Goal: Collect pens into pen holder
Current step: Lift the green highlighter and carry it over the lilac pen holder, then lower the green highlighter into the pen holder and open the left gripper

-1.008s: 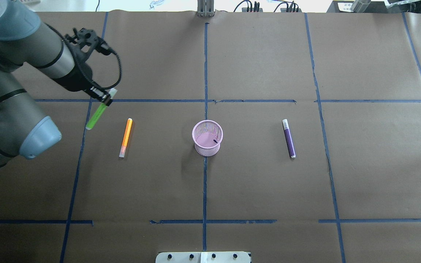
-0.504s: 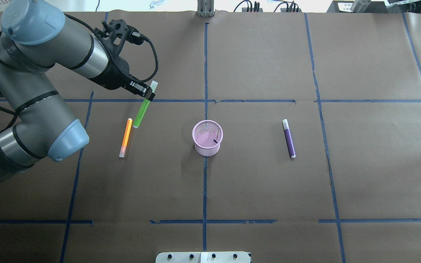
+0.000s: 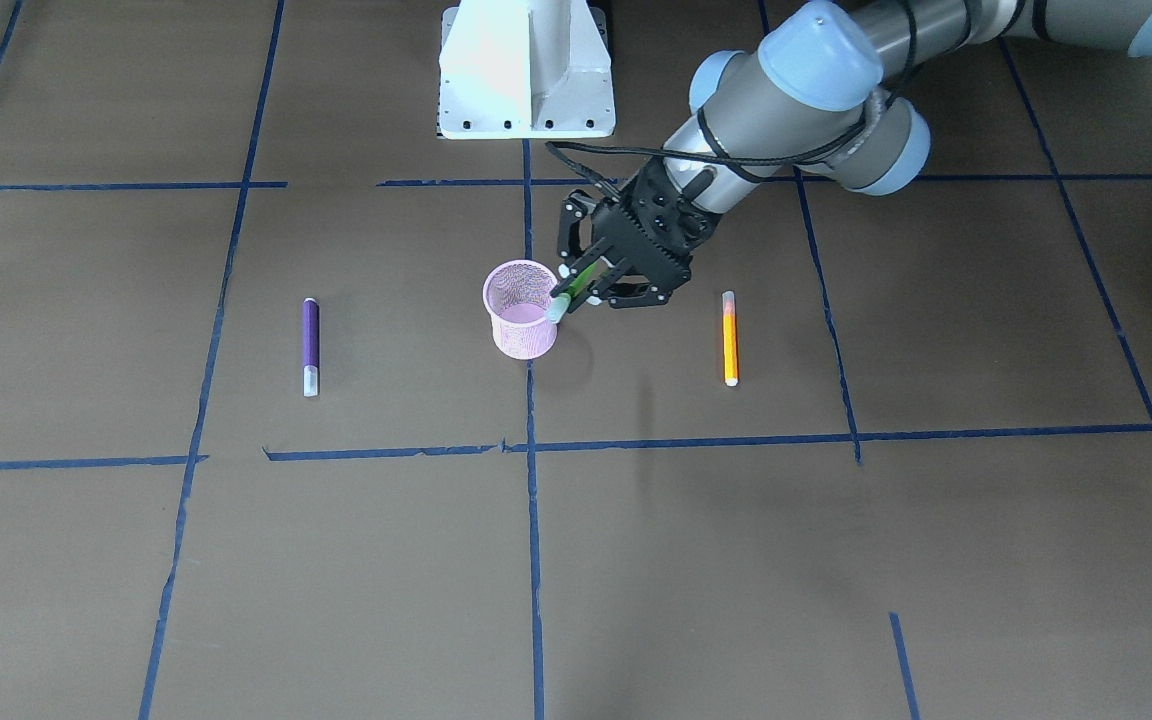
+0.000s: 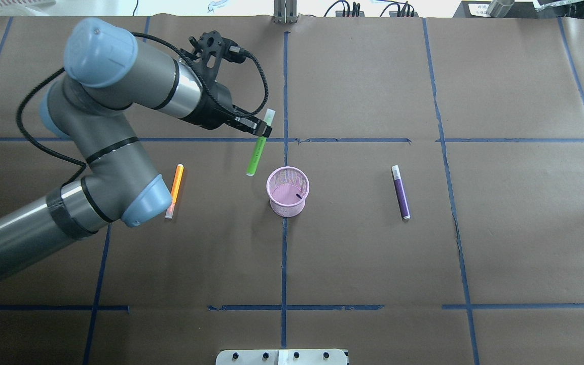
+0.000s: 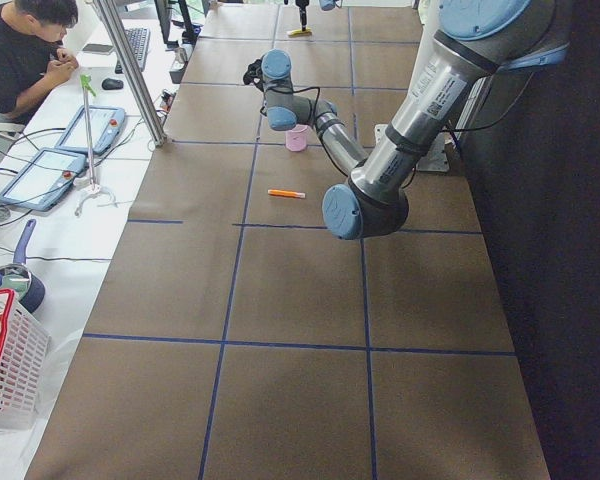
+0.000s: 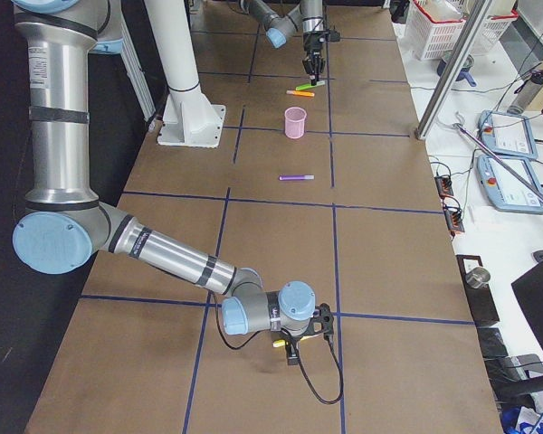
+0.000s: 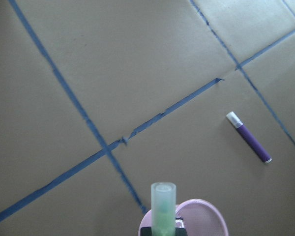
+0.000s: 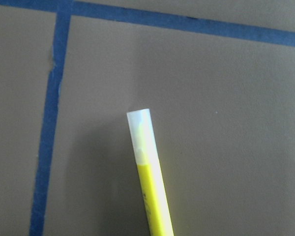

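The robot's left gripper needs to release the green pen inside the opening of the pink mesh pen holder (image 3: 519,296) (image 7: 202,222).
My left gripper (image 4: 263,130) is shut on the green pen (image 4: 255,157) near its pale cap. It holds the pen tilted in the air just left of the pink mesh pen holder (image 4: 287,191). In the front view the gripper (image 3: 591,285) and green pen (image 3: 568,292) are beside the holder (image 3: 521,312). The orange pen (image 4: 175,190) lies left of the holder and the purple pen (image 4: 401,192) right of it. The left wrist view shows the green cap (image 7: 163,204), the holder rim (image 7: 209,209) and the purple pen (image 7: 249,143). My right gripper (image 6: 294,348) is low at the near table end; I cannot tell its state.
A yellow pen (image 8: 148,172) shows in the right wrist view over brown paper with blue tape lines (image 4: 285,101). The white robot base (image 3: 526,70) stands behind the holder. An operator (image 5: 25,50) sits at the side bench with tablets.
My left arm has swung to the right with the green pen, from left of the orange pen past it to just beside the pen holder. The other pens and the holder have not moved.
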`<state>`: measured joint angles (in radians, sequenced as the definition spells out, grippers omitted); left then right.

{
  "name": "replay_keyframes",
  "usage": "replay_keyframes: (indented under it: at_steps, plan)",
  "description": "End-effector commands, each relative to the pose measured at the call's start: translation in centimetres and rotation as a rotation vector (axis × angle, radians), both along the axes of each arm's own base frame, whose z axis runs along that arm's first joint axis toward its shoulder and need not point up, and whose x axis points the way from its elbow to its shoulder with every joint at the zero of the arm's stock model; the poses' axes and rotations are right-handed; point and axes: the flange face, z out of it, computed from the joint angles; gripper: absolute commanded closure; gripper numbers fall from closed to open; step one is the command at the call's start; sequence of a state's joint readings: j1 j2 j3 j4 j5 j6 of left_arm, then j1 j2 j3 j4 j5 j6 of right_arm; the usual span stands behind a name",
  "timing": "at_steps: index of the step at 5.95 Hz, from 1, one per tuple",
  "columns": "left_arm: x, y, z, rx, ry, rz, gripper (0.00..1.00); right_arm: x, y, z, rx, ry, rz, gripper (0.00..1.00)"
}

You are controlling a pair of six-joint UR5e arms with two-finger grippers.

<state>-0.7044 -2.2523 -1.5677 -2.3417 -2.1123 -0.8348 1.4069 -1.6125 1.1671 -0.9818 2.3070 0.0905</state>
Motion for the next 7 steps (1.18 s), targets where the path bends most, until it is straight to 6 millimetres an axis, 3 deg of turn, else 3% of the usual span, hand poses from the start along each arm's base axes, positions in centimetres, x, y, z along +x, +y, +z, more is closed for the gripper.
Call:
replay_keyframes:
  at_steps: [1,3,5,6,7]
  plan:
    - [3.2,2.4,0.5,0.076,0.123,-0.002,1.0,0.0,0.0,-0.1,0.001,-0.003,-0.001,0.0]
    - [4.1,3.1,4.9,0.13,0.201,-0.04,1.0,0.0,-0.1,-0.3,0.006,-0.003,0.0,0.0]
    - [4.4,2.6,3.3,0.152,0.24,-0.075,1.0,-0.1,-0.1,-0.2,0.003,-0.004,0.0,0.0]
    - [4.3,2.3,1.3,0.166,0.267,-0.107,1.0,0.0,0.0,-0.1,0.0,-0.003,0.0,0.0]
    - [4.4,2.2,2.3,0.169,0.268,-0.108,1.0,0.0,0.1,0.0,-0.001,-0.003,0.0,0.0]
